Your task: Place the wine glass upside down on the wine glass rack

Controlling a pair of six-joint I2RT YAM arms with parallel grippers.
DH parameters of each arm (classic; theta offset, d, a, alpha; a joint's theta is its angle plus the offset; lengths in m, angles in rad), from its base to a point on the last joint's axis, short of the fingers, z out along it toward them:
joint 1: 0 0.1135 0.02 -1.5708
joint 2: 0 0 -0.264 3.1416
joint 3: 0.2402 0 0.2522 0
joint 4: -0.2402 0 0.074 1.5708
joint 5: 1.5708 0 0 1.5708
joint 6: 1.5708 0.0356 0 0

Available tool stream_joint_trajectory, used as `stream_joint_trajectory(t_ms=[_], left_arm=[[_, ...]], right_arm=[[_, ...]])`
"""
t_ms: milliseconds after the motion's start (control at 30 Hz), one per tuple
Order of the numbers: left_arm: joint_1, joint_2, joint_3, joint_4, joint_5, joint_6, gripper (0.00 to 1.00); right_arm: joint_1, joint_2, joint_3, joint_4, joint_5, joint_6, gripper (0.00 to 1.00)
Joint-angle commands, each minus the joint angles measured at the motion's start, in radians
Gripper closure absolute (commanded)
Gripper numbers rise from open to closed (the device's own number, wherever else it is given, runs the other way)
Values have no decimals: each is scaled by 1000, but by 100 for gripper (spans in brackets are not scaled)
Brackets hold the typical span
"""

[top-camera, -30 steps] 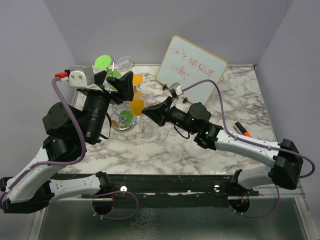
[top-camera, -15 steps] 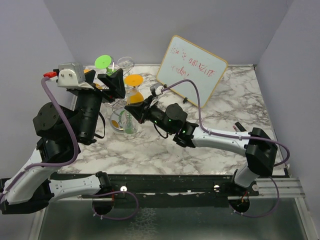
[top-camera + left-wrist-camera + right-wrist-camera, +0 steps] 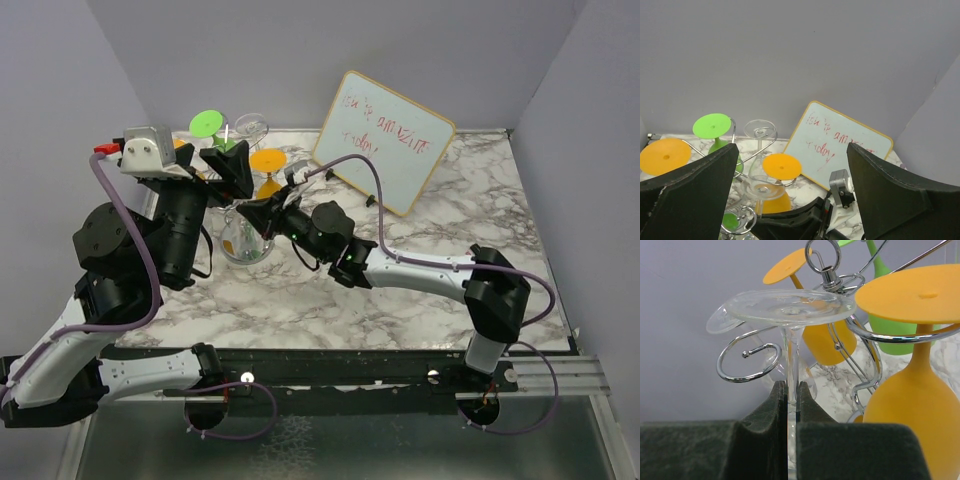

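The robot's right gripper will release the clear wine glass, now upside down at the rack's side, in the curled rack arm (image 3: 235,212) (image 3: 762,359) beside the nearest orange glass.
My right gripper (image 3: 792,385) is shut on the stem of a clear wine glass (image 3: 785,307). It holds the glass upside down, with the foot on top. The foot sits just above a curled arm (image 3: 747,365) of the silver wine glass rack (image 3: 245,245); I cannot tell whether they touch. In the top view my right gripper (image 3: 262,213) is at the rack's right side. The left wrist view shows the clear glass (image 3: 760,187) among the loops. My left gripper (image 3: 792,147) is wide open and empty, hovering above the rack (image 3: 225,165).
Orange glasses (image 3: 920,390) and green glasses (image 3: 712,127) hang upside down on the rack, close beside the held glass. Another clear glass (image 3: 760,131) hangs at the far side. A whiteboard (image 3: 385,140) with red writing leans against the back wall.
My right arm has swung left and carried the clear glass up to the rack. My left gripper has shifted slightly left and stays open above the rack.
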Motion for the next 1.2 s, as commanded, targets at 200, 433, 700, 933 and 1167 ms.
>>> stream_joint_trajectory(t_ms=[200, 433, 700, 933, 1167], left_arm=[[-5, -25, 14, -24, -7, -33, 9], [-5, -28, 12, -33, -3, -33, 9], [-5, -39, 3, -35, -4, -61, 9], [-5, -48, -2, -35, -5, -62, 9], [-5, -54, -9, -35, -5, -63, 10]], right_arm=[[9, 77, 103, 8, -64, 24, 99], [8, 109, 136, 5, -180, -6, 99], [8, 120, 133, 33, -261, -23, 99], [8, 106, 101, 97, -310, -29, 99], [9, 92, 62, 142, -317, -29, 99]])
